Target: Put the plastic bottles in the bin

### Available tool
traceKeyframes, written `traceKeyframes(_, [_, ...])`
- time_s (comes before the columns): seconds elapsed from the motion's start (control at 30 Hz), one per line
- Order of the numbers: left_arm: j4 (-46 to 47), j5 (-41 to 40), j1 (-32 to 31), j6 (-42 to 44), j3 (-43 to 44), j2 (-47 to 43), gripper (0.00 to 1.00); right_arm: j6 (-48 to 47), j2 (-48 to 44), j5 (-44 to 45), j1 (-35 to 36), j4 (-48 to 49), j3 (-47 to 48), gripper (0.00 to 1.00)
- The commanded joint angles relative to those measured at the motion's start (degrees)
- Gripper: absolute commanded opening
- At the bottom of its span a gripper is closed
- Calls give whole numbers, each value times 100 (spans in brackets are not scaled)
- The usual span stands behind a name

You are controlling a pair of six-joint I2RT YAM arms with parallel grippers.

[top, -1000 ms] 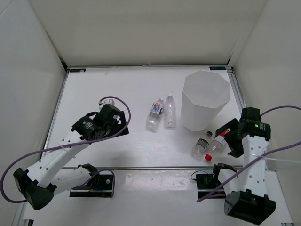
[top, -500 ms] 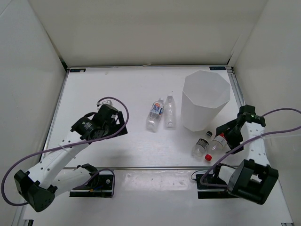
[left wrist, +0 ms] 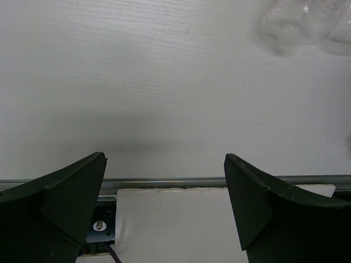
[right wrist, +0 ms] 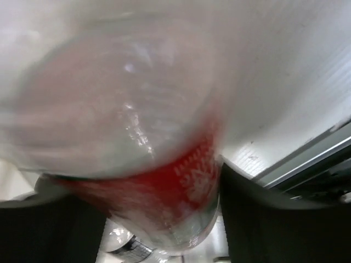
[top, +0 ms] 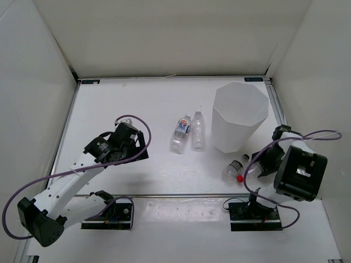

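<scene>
The robot's left gripper should move next to the label's lower part point(top: 180, 131) on the blue-white labelled bottle, beside the nearly plain bottle, and close there.
The red-capped bottle point(top: 239, 178) lies on the table in front of the bin point(top: 240, 116), and my right gripper point(top: 259, 166) is shut on its body. In the right wrist view its red label point(right wrist: 181, 181) fills the space between the two dark fingers point(right wrist: 269, 213). The black-capped bottle point(top: 235, 166) lies just left of it, touching or nearly so. The blue-white labelled bottle point(top: 180, 133) and a nearly plain bottle point(top: 197, 130) lie side by side at the table's middle. My left gripper point(top: 140, 147) hangs open to their left, holding nothing point(left wrist: 164, 192).
The tall white bin stands at the back right, close to the right wall. A metal rail point(left wrist: 175, 182) runs along the table's near edge. The base of a clear bottle point(left wrist: 290, 22) shows at the top right of the left wrist view.
My right arm has swung in low over the red-capped bottle and its jaws have closed on it; the bottle has shifted slightly left. The left arm has barely moved.
</scene>
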Motion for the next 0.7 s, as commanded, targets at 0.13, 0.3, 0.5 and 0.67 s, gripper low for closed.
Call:
traceKeyframes(0.13, [11,-62,28,106,4,11,100,214,-171,-270,-82,-157,379,42])
traceKeyframes(0.3, [195,-1,28,106,117,135,100,442,-663,-375,-82,-762,800,34])
traceKeyframes(0.5, [362,-1,28,158,188,362,100,583,-2561,-1033,50,-1668,677,27])
traceKeyframes(0.67, [363,114,81,158,241,477,100,531,-3633,-1430,50,-2907,1676,26])
